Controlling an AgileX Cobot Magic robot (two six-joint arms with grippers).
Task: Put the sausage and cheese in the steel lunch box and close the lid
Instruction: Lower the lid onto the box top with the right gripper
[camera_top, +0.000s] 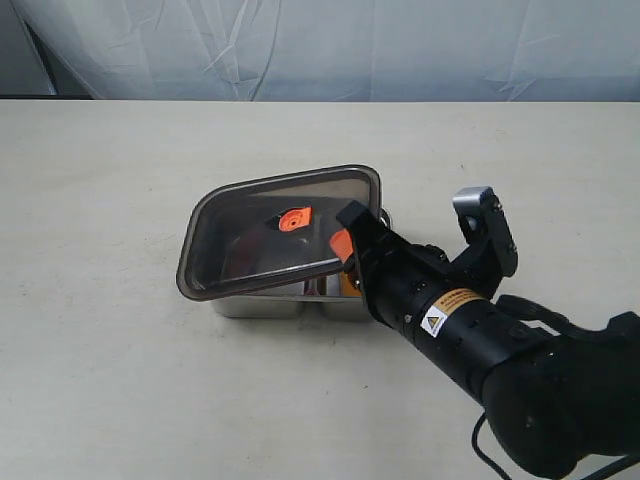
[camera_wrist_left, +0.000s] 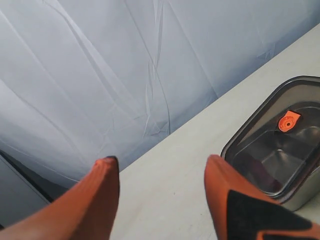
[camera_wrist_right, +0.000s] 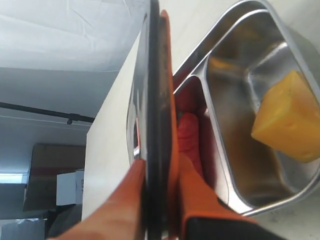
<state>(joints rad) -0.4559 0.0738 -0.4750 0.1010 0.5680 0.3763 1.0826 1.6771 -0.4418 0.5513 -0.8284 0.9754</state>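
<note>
Next, my right gripper lets go of the dark smoky lid on the steel lunch box, over the sausage and cheese (camera_top: 308, 232) (camera_wrist_right: 217, 134).
The dark smoky lid (camera_top: 275, 232) with its orange valve (camera_top: 294, 218) hangs tilted over the steel lunch box (camera_top: 262, 301). My right gripper (camera_top: 345, 247) is shut on the lid's right edge. In the right wrist view the lid (camera_wrist_right: 155, 115) runs edge-on between the orange fingers (camera_wrist_right: 197, 200). Under it the red sausage (camera_wrist_right: 189, 137) lies in the larger compartment and the yellow cheese (camera_wrist_right: 290, 125) in the smaller one of the lunch box (camera_wrist_right: 235, 15). My left gripper (camera_wrist_left: 162, 175) is open over bare table, beside the lid (camera_wrist_left: 280, 145); the exterior view does not show it.
The beige table (camera_top: 120, 180) stretches around the box on all sides. A pale sheet (camera_top: 330, 45) hangs along the table's far edge. The black right arm (camera_top: 500, 350) reaches in from the lower right.
</note>
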